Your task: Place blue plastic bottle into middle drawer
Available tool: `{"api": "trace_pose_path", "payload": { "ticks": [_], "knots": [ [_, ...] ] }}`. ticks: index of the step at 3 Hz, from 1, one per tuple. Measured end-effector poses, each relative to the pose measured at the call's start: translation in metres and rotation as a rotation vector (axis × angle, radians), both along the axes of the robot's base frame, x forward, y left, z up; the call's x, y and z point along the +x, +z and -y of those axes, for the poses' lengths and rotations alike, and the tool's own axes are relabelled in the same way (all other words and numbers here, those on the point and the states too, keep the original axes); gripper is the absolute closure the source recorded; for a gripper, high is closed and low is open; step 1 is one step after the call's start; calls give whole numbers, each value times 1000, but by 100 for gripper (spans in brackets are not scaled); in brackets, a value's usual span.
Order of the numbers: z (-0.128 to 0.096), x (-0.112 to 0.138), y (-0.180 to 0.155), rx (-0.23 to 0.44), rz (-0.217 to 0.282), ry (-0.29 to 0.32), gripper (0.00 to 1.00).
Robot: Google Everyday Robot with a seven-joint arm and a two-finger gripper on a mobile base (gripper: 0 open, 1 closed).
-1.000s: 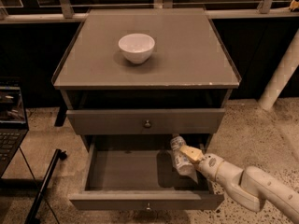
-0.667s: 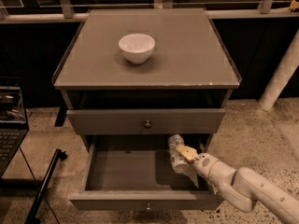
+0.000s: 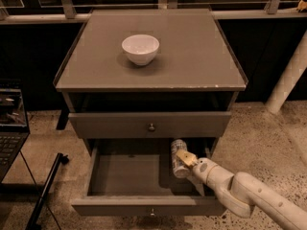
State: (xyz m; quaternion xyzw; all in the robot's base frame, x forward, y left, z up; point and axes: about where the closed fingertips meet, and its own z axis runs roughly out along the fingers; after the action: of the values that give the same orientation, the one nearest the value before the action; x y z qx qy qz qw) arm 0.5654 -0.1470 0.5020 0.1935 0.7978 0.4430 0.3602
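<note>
My gripper will set the plastic bottle down on the open middle drawer's bottom point(image 3: 182, 176), close to the side of the white post.
The plastic bottle point(image 3: 178, 158), clear with a pale label, is upright-tilted over the right side of the open middle drawer point(image 3: 127, 175). My gripper point(image 3: 183, 159) reaches in from the lower right and is shut on the bottle, one tan finger point(image 3: 186, 157) lying across its side. The drawer is pulled out, with its front panel and small knob point(image 3: 151, 212) at the bottom. I cannot tell whether the bottle's base touches the drawer floor. The white bowl point(image 3: 140, 48) sits on the cabinet top.
The knobbed drawer above point(image 3: 151, 127) is shut. A laptop point(image 3: 9, 123) stands at the left with a black pole point(image 3: 45, 190) leaning beside the cabinet. A white post point(image 3: 288, 75) is at the right. A railing runs behind.
My gripper has carried the bottle slightly left and further in over the open drawer. Bowl and drawers have not moved.
</note>
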Motion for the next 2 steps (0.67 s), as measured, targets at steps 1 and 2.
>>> {"api": "trace_pose_path", "payload": {
  "ticks": [1,2],
  "knots": [
    [0,-1,-17,-50,-29,-10,100],
    [2,0,-31,-114,-45,-25,100]
  ]
}}
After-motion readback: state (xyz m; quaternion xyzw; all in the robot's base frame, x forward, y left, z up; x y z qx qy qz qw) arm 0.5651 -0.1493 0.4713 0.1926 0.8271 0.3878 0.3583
